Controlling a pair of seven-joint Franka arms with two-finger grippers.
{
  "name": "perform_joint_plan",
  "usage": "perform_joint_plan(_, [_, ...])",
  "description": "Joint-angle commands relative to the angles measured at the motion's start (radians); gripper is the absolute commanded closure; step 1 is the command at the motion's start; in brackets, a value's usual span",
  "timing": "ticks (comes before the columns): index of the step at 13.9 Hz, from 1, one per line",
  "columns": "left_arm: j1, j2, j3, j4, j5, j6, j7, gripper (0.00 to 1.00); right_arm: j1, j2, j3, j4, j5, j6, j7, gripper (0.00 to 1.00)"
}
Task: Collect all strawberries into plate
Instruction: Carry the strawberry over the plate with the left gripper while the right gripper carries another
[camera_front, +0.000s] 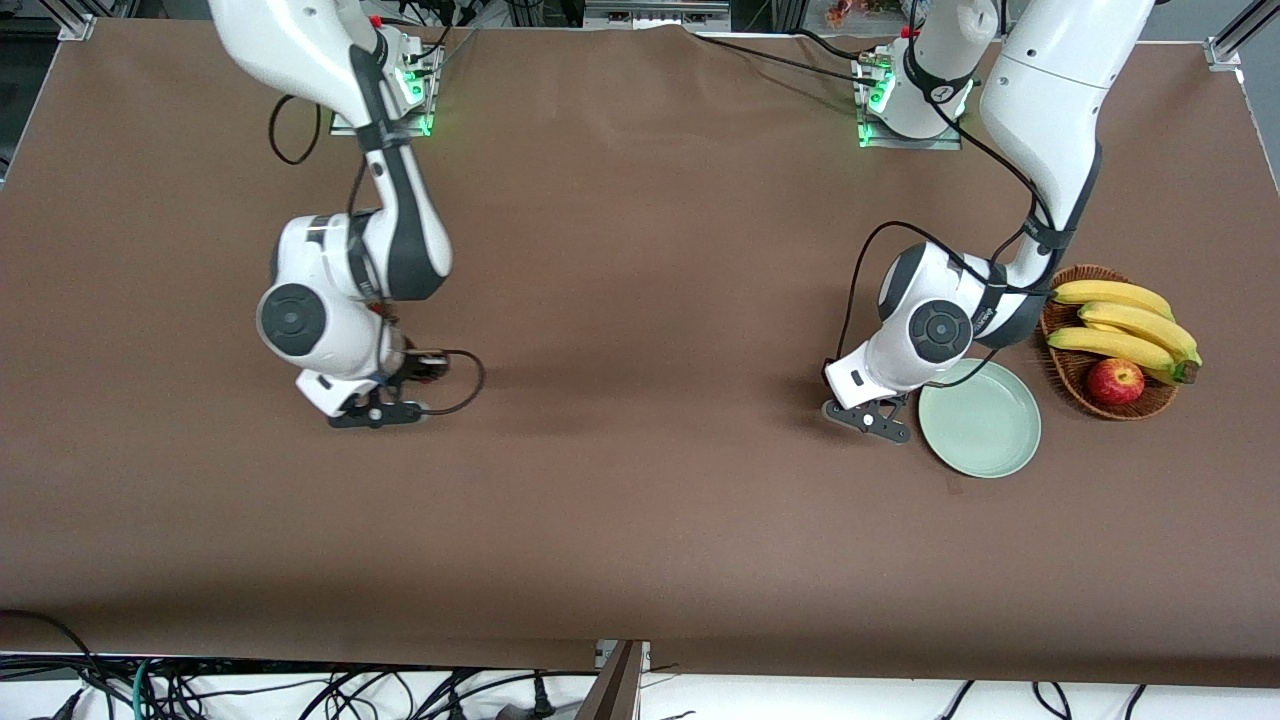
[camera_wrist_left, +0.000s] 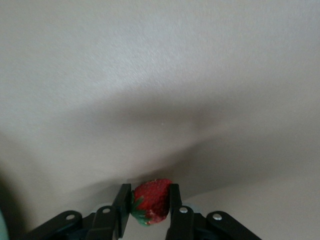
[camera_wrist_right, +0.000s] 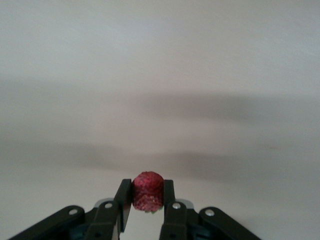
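The red strawberry, now held low beside the plate's rim, will go down nearer the rim than the middle of the pale mint-green plate (camera_front: 991, 412) from my left gripper.
My left gripper (camera_front: 868, 418) is shut on a red strawberry (camera_wrist_left: 151, 202) with a green top, held between both fingers in the left wrist view. It hangs low over the brown table right beside the rim of the pale mint-green plate (camera_front: 985, 425), which holds nothing. My right gripper (camera_front: 378, 412) is shut on a second strawberry (camera_wrist_right: 148, 191), low over the table toward the right arm's end. In the front view both berries are hidden under the hands. A third strawberry is partly in view on the table, behind the wrist of my right arm.
A brown wicker basket (camera_front: 1066, 372) with bananas (camera_front: 1125, 325) and a red apple (camera_front: 1115, 381) stands beside the plate at the left arm's end of the table. A black cable (camera_front: 462, 385) loops beside my right gripper.
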Motion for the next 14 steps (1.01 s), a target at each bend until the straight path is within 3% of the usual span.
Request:
perform_joint_plan(1, [0.01,-0.074,0.01,0.044,0.024,-0.148,0.011,0.96,0.001,0.139,0.1,0.227,0.011,-0.027,0.235,0.91])
perform_joint_plan(4, [0.065,-0.075,0.028,0.156,0.024,-0.311,0.175,0.97,0.001,0.26,0.216,0.435,0.01,0.008,0.499,0.91])
perform_joint_plan(6, [0.133,-0.071,0.033,0.163,0.024,-0.319,0.287,0.97,0.027,0.307,0.279,0.477,0.002,0.087,0.649,0.9])
perform_joint_plan(11, [0.282,0.009,0.03,0.163,0.066,-0.221,0.516,0.95,0.188,0.436,0.28,0.497,-0.002,0.377,0.895,0.9])
perform_joint_plan(13, [0.289,0.035,0.03,0.163,0.066,-0.206,0.542,0.95,0.198,0.446,0.281,0.512,-0.002,0.389,0.917,0.8])
perform_joint_plan(14, [0.291,0.04,0.03,0.161,0.065,-0.202,0.542,0.88,0.202,0.446,0.28,0.512,-0.002,0.39,0.923,0.72])
